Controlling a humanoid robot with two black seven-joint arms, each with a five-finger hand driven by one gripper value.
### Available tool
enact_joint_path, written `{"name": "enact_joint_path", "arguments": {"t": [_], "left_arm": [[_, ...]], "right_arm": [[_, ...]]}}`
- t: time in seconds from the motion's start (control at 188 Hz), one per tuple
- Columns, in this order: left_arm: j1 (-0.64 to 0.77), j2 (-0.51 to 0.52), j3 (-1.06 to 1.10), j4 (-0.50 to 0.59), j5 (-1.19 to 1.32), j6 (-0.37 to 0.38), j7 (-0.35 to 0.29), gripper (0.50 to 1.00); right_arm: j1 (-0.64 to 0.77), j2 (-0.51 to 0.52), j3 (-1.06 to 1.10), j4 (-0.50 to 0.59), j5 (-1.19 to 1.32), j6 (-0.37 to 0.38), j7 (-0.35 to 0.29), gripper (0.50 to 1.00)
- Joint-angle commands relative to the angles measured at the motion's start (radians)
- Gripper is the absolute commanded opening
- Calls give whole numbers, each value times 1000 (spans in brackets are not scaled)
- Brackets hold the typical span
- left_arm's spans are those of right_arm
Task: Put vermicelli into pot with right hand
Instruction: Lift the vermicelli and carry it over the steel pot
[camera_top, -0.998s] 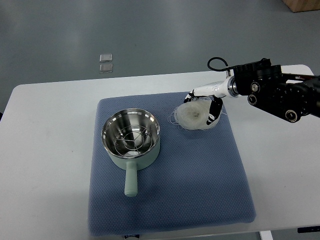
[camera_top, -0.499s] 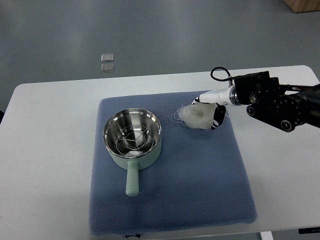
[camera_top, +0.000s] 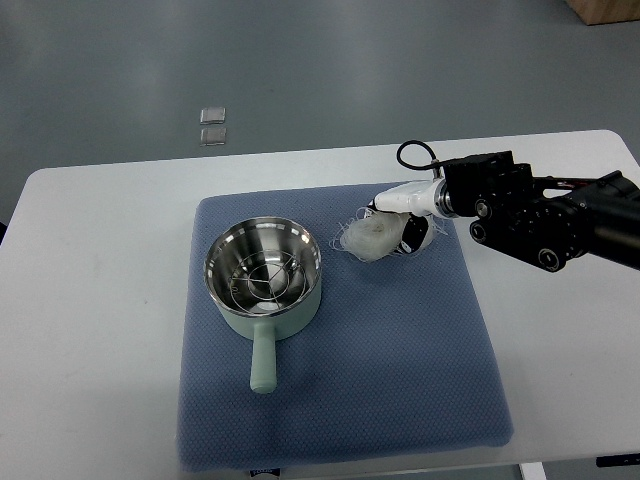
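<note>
Next, my right gripper lets go of the vermicelli on the wire rack inside the pale green pot (camera_top: 267, 256). The vermicelli now hangs above the mat beside the pot.
A pale green pot (camera_top: 265, 282) with a steel inside and a wire rack stands on the left part of the blue mat (camera_top: 400, 340), its handle pointing toward the near edge. A white bundle of vermicelli (camera_top: 372, 238) is just right of the pot's rim. My right hand (camera_top: 402, 222) comes in from the right on a black arm and is shut on the vermicelli, with its white fingers wrapped over the bundle's right side. Loose strands trail from the bundle's left edge. The left hand does not show.
The mat lies on a white table (camera_top: 100, 300). Two small clear squares (camera_top: 212, 125) lie on the grey floor beyond the table's far edge. A brown box corner (camera_top: 605, 10) shows at the top right.
My right hand has carried the vermicelli leftward, closer to the pot's rim. The pot has not moved.
</note>
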Motion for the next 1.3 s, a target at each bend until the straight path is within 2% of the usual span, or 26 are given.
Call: {"name": "enact_joint_path", "arguments": {"t": [0.0,0.101,0.228,0.414,0.764,0.908,1.114,1.295], "left_arm": [[1,0,0,1,0,0,0,1000],[1,0,0,-1,0,0,0,1000],[-1,0,0,-1,0,0,0,1000],[-1,0,1,-1,0,0,0,1000],[-1,0,0,-1,0,0,0,1000],[-1,0,-2,-1,0,0,0,1000],[1,0,-2,-2,0,0,0,1000],[-1,0,-2,-5,0,0,0,1000]], "right_arm": [[25,-22,13,6,5,-29,1,500],[63,-53,18,19,24,-58,6,500],[80,-77,93,59,35,-52,6,500],[122,-100,131,172,40,-49,12,500],[135,-63,151,309,75,-35,49,500],[132,-59,153,378,75,-3,65,500],[109,-53,156,419,75,20,121,500],[46,-36,156,416,71,9,121,500]]}}
